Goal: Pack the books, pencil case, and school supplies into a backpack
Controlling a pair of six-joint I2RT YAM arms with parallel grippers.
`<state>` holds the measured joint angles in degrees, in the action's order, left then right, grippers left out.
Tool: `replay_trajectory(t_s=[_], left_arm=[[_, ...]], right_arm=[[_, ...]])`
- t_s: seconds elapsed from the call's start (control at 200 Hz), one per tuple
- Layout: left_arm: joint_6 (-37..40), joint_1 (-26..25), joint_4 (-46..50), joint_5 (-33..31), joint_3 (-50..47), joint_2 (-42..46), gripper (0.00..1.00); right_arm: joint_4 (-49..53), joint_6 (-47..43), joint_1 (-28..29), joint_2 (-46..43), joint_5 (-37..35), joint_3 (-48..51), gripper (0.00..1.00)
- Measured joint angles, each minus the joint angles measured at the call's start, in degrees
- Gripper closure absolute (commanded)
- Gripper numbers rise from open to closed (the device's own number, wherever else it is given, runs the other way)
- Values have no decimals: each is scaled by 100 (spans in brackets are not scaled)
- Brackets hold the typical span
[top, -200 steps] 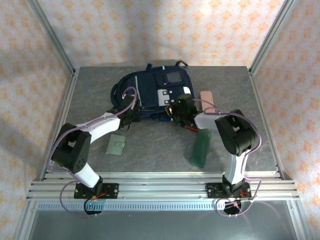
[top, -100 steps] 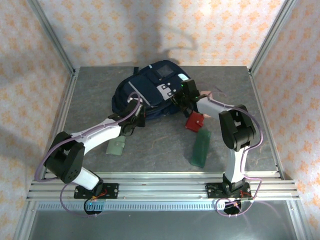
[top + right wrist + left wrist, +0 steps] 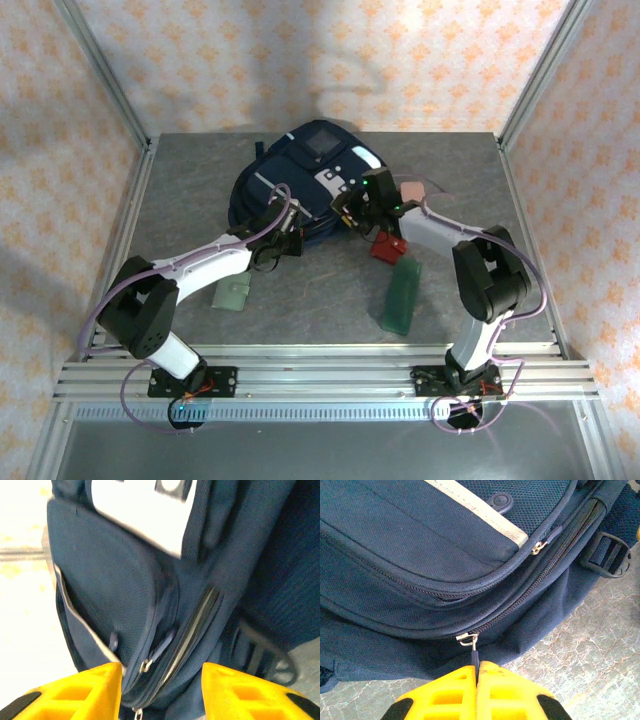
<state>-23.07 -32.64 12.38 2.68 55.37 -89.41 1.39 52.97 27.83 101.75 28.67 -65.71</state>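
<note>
My left gripper is holding just the tip of the pull tab, so it should grip the tab closer to the metal slider [image 3: 467, 639] while my right gripper holds the edge of the backpack.
The navy backpack [image 3: 300, 178] lies tilted at the back middle of the table, front patches up. My left gripper [image 3: 287, 238] is at its near edge, shut on the main zipper's dark pull tab [image 3: 475, 656]; the zipper [image 3: 540, 577] runs closed from there. My right gripper [image 3: 356, 204] hovers open over the backpack's right side, its yellow fingers [image 3: 85, 687] on either side of a side zipper [image 3: 192, 630], gripping nothing. The pink pencil case [image 3: 411, 190] lies right of the backpack. School supplies lie on the table: red square [image 3: 388, 247], dark green rectangle [image 3: 401, 295], pale green wallet [image 3: 232, 293]. The books are out of view.
Metal frame posts [image 3: 525, 85] and patterned walls enclose the grey table [image 3: 190, 190]. A black strap buckle [image 3: 610, 555] hangs at the backpack's edge. Open tabletop stretches along the front, between the wallet and the green rectangle.
The backpack has been turned counterclockwise, still lying on the table. My right gripper has opened and moved onto the backpack's right side, uncovering the red square. The left gripper stayed shut on the zipper pull.
</note>
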Motion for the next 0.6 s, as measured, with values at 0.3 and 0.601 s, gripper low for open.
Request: replay_trajectory(t_s=[0.3,0.601], left_arm=[[44,-2,70,-168,122,-225,100],[83,-13,63,-317,129,-579,64]], right_arm=[[-345,214,391,750,184,-136,64],[-706,538,389,1051,201,-92,76]])
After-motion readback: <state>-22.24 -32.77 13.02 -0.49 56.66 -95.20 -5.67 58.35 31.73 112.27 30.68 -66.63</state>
